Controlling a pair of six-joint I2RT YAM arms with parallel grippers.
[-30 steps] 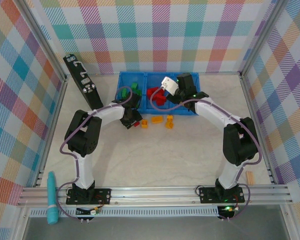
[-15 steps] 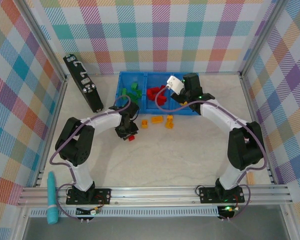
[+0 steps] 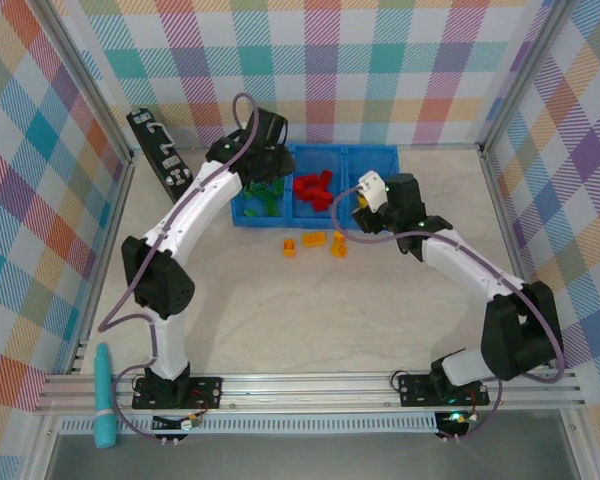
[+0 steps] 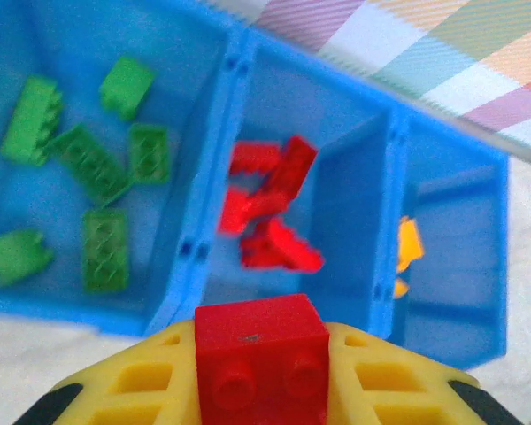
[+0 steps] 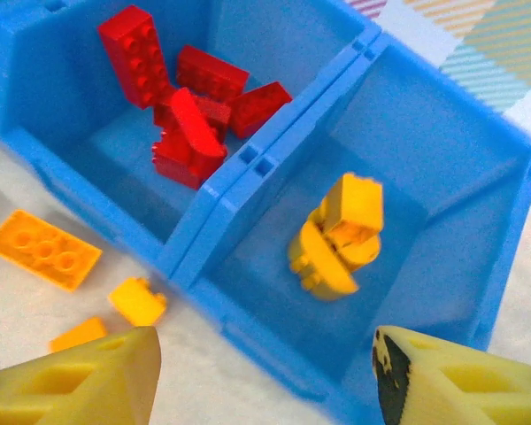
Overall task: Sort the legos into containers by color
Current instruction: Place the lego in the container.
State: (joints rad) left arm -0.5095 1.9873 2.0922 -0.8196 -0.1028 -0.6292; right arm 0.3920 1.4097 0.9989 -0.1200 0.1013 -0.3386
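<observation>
Next, my left gripper releases the small red brick inside the middle compartment, by the near end of the red legos (image 3: 309,204) (image 4: 233,257). The brick hangs above the tray's near wall now.
In the left wrist view my left gripper (image 4: 261,394) is shut on a small red brick (image 4: 261,350), hanging above the near wall of the blue tray (image 4: 239,62) where the green and red compartments meet. From above, that gripper (image 3: 270,170) is over the tray's left half. Green legos (image 4: 93,164) lie in the left compartment, red legos (image 5: 186,97) in the middle one, and yellow legos (image 5: 341,235) in the right one. My right gripper (image 5: 270,390) is open and holds nothing, just in front of the tray's right compartment (image 3: 368,215). Three orange legos (image 3: 314,239) lie on the table before the tray.
A long black bar with white marks (image 3: 165,165) leans at the back left, close to the left arm. A teal object (image 3: 103,410) lies outside the near rail. Checked walls and metal posts enclose the table.
My left gripper shut on the red brick by the loose legos, lifted it and swung back over the tray. The right gripper drew back from above the tray to its near right side.
</observation>
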